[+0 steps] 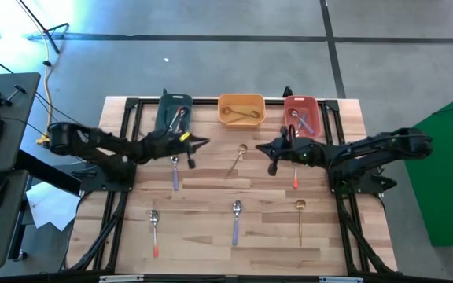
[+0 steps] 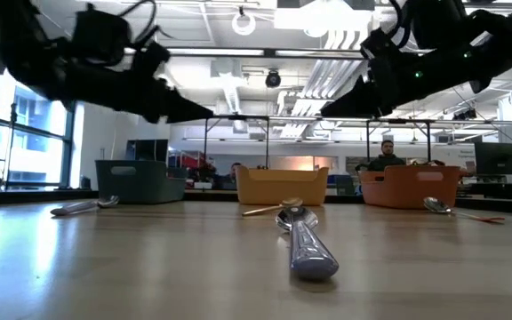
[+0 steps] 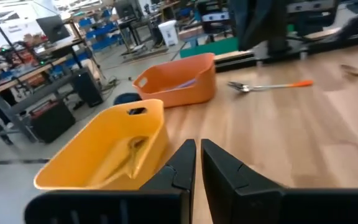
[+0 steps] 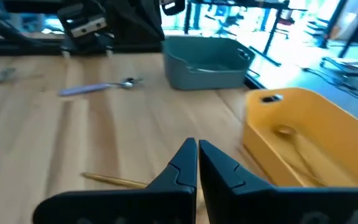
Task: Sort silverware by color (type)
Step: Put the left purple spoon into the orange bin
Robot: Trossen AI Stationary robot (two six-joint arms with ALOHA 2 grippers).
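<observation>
My left gripper should take the far purple-handled spoon by the spoon's neck (image 1: 174, 167) and hand it to my right gripper, as it is across from its match in the red-orange bin.
Six spoons lie flat on the wooden table: a purple-handled one (image 1: 174, 174), a gold one (image 1: 237, 159) and a red-handled one (image 1: 296, 178) in the far row, and a red one (image 1: 155, 233), a purple one (image 1: 236, 222) and a gold one (image 1: 300, 221) in the near row. My left gripper (image 1: 204, 142) is shut and empty, held above the table between the purple and gold far spoons. My right gripper (image 1: 259, 148) is shut and empty, above the table between the gold and red far spoons. The two grippers point at each other.
Three bins stand along the far edge: teal (image 1: 173, 112), yellow (image 1: 241, 110) and red-orange (image 1: 301, 116), each with utensils inside. Black frame rails (image 1: 124, 157) run along the table's left and right sides. A person sits in the room behind (image 2: 386, 157).
</observation>
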